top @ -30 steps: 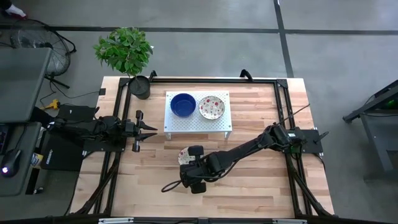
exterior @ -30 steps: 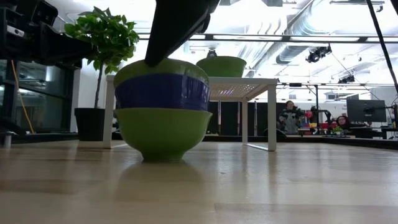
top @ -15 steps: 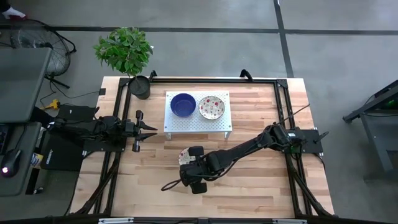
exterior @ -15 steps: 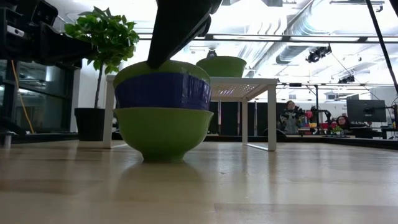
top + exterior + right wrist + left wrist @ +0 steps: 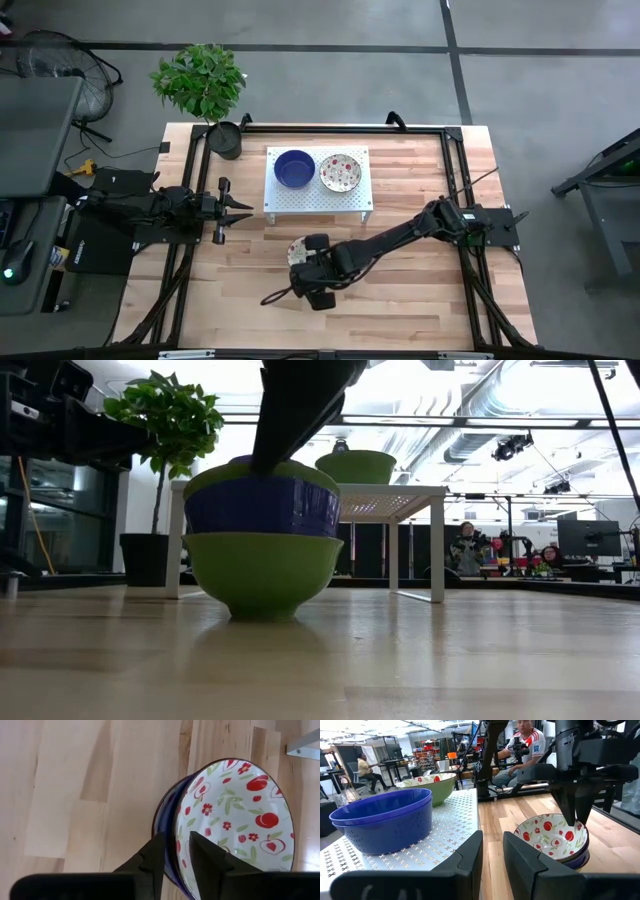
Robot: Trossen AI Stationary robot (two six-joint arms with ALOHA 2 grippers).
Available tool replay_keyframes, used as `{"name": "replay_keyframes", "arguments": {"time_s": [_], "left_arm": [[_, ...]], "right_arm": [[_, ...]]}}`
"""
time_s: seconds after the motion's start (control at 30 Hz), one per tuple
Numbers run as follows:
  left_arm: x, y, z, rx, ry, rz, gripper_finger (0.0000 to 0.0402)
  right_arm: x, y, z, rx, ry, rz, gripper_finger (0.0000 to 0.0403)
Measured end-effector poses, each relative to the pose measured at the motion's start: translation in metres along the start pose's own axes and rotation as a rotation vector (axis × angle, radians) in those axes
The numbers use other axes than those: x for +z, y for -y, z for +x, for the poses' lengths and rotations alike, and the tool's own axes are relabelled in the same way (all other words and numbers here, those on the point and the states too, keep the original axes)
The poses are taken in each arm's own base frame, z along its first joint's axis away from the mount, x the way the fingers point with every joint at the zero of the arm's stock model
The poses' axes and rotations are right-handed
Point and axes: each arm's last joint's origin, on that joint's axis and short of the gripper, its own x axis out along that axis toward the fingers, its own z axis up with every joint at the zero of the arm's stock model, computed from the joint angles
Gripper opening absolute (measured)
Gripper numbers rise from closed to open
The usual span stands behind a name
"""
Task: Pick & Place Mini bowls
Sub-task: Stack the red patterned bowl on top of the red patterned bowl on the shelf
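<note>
Next, my right gripper raises its open fingers slightly, as they also span the middle blue bowl's rim, and then pinches only the top floral bowl's rim [image 5: 184,800] before I lift.
A stack of mini bowls [image 5: 296,246] stands on the wooden table in front of the white stand [image 5: 300,197]. It has a green-sided bowl at the bottom, a blue one [image 5: 262,507] in the middle and a floral one [image 5: 235,815] on top. My right gripper [image 5: 177,851] comes down on the stack's near rim, open, one finger inside the top bowl and one outside. A blue bowl [image 5: 294,168] and a floral bowl [image 5: 340,172] sit on the stand. My left gripper [image 5: 245,212] waits at the table's left, slightly open, with nothing between its fingers. My right gripper's fingers straddle the top floral bowl's rim [image 5: 176,837], slanting down from the table's near side. In the low view a fingertip [image 5: 272,455] reaches the rim, but I cannot tell whether it touches. The bowl rests in the blue one, tilted, with its near rim raised.
A black pot [image 5: 226,140] with a leafy plant stands at the table's far left corner. A black frame [image 5: 455,160] runs along the table's edges. Bare wood lies in front of and to the right of the stack. People sit in the room beyond.
In the low view my right gripper's fingers stand steeper than a second ago. The top bowl has shifted slightly in the stack, and a strip of blue now shows at the rim beside the finger. The stack stays in place.
</note>
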Motion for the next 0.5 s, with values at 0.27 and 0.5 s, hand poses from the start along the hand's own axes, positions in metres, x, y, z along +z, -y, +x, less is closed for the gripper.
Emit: {"name": "replay_keyframes", "arguments": {"time_s": [0.27,0.5], "left_arm": [[0.0,0.0,0.0,0.0,0.0,0.0,0.0072],[0.0,0.0,0.0,0.0,0.0,0.0,0.0072]], "right_arm": [[0.0004,0.0046,0.0009,-0.002,-0.007,-0.017,0.0082],[0.0004,0.0063,0.0012,-0.008,-0.01,-0.037,0.0083]]}}
